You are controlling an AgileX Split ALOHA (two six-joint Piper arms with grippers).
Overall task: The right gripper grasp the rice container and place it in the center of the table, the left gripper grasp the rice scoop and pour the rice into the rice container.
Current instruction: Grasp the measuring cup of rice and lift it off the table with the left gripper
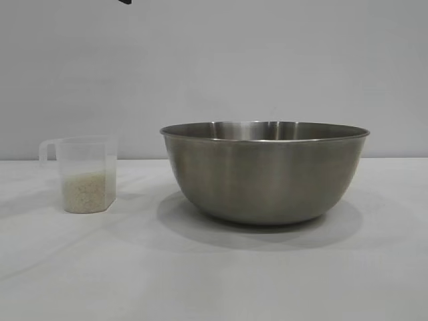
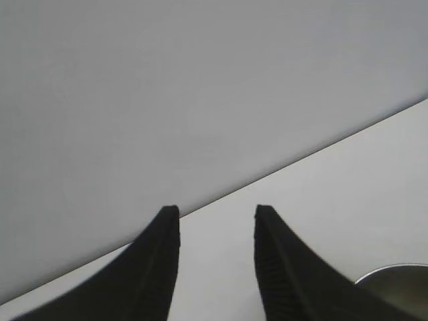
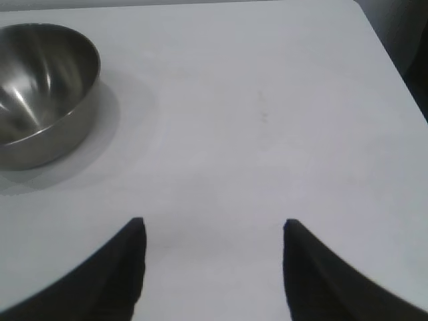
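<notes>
I should next move my left gripper to the handle (image 1: 43, 152) of the rice scoop, on the side facing away from the steel bowl, and close it there.
The rice container (image 1: 264, 172), a big steel bowl, stands on the white table (image 1: 214, 281) right of the middle. The rice scoop (image 1: 85, 174), a clear plastic cup, stands upright to its left with rice (image 1: 85, 192) in its lower part. My left gripper (image 2: 217, 214) is open and empty above the table; a bit of the bowl's rim (image 2: 394, 273) shows beside one finger. My right gripper (image 3: 211, 226) is open and empty above bare table, with the bowl (image 3: 41, 93) some way off. In the exterior view only a black scrap (image 1: 124, 1) of the left arm shows at the top edge.
A plain grey wall (image 1: 214, 60) stands behind the table. The table's edge and corner (image 3: 374, 27) show in the right wrist view, with dark floor (image 3: 418, 80) beyond.
</notes>
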